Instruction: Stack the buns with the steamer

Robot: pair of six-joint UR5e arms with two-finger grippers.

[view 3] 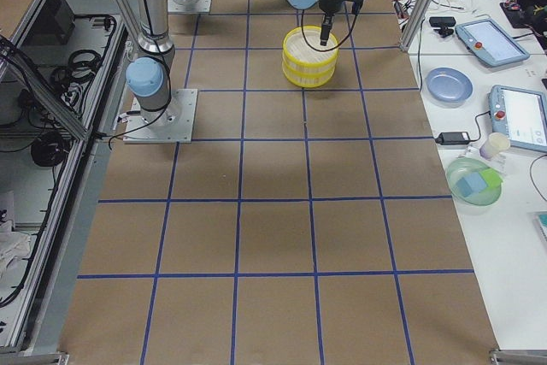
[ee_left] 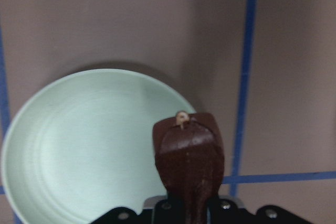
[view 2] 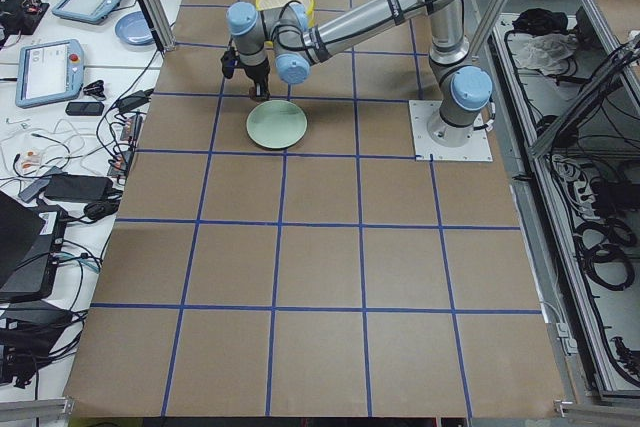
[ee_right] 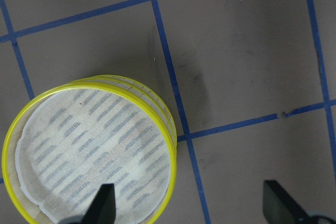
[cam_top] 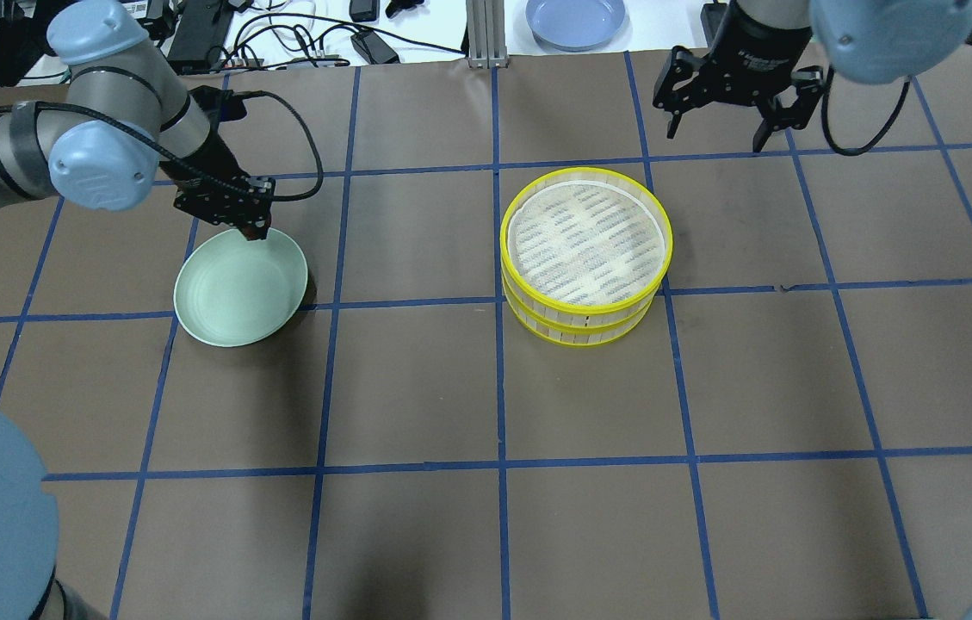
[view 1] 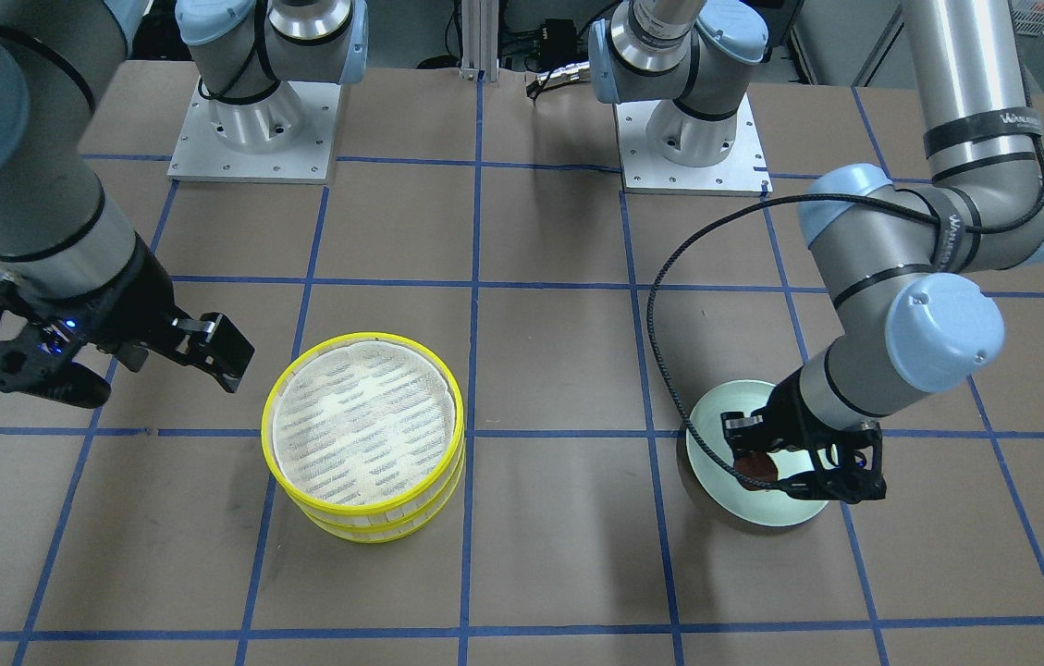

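Observation:
Next, my left gripper sets the dark brown bun down, close to the middle of the steamer's white cloth (view 1: 379,442).
My left gripper (view 1: 762,458) is shut on the dark brown bun (ee_left: 189,150) and holds it just above the far rim of the pale green plate (cam_top: 232,293). The bun (view 1: 755,465) shows between the fingers in the front view. The plate (ee_left: 79,145) holds nothing else. The steamer (cam_top: 586,250) stands mid-table as two yellow-rimmed tiers stacked on each other, and its top tier's white cloth (ee_right: 89,150) is bare. My right gripper (cam_top: 722,129) is open and empty, raised beyond the steamer. Its fingertips frame the steamer's edge in the right wrist view (ee_right: 191,205). The cream-white bun is out of view.
The two arm bases (view 1: 253,129) (view 1: 693,139) stand on plates at the robot's side of the table. A blue plate (cam_top: 576,19), cables and tablets lie on the white bench beyond the far edge. Blue tape lines grid the brown tabletop (cam_top: 494,465).

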